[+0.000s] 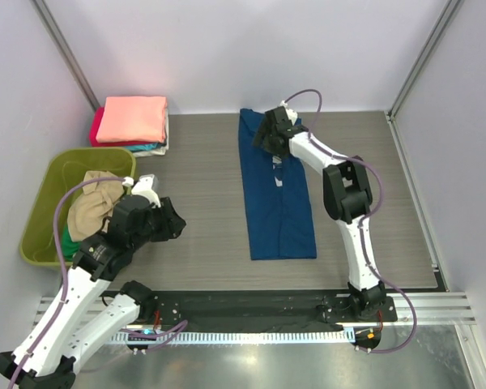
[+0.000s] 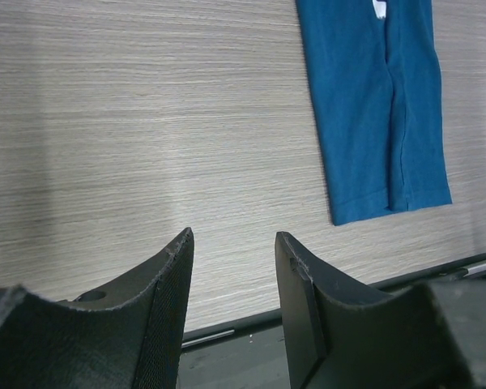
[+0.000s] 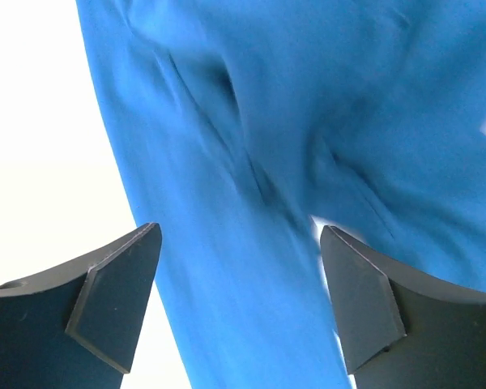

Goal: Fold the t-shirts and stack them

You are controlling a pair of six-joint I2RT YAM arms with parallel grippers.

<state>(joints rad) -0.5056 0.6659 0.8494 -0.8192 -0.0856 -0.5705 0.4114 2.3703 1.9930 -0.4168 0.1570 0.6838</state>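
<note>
Next, I close my left gripper on the near-end corner (image 1: pixel 253 258) (image 2: pixel 335 221) of the navy blue t-shirt, on the side toward the olive-green tub.
A navy blue t-shirt (image 1: pixel 277 203) lies on the table folded into a long narrow strip, with a white inner patch (image 1: pixel 279 164) showing near its far end. My right gripper (image 1: pixel 262 139) hovers over the shirt's far end. Its jaws are wide open, with blue cloth (image 3: pixel 251 146) below them. My left gripper (image 1: pixel 176 224) is open and empty over bare table, left of the shirt's near end (image 2: pixel 389 154). A folded stack stands at the back left, with a salmon-pink shirt (image 1: pixel 131 119) on top and red (image 1: pixel 95 134) and teal edges under it.
An olive-green tub (image 1: pixel 40 212) at the left edge holds a tan shirt (image 1: pixel 93 207) and a green one (image 1: pixel 68 246). Black and metal rails (image 1: pixel 251 312) run along the table's near edge. Walls enclose the table at the back and on both sides.
</note>
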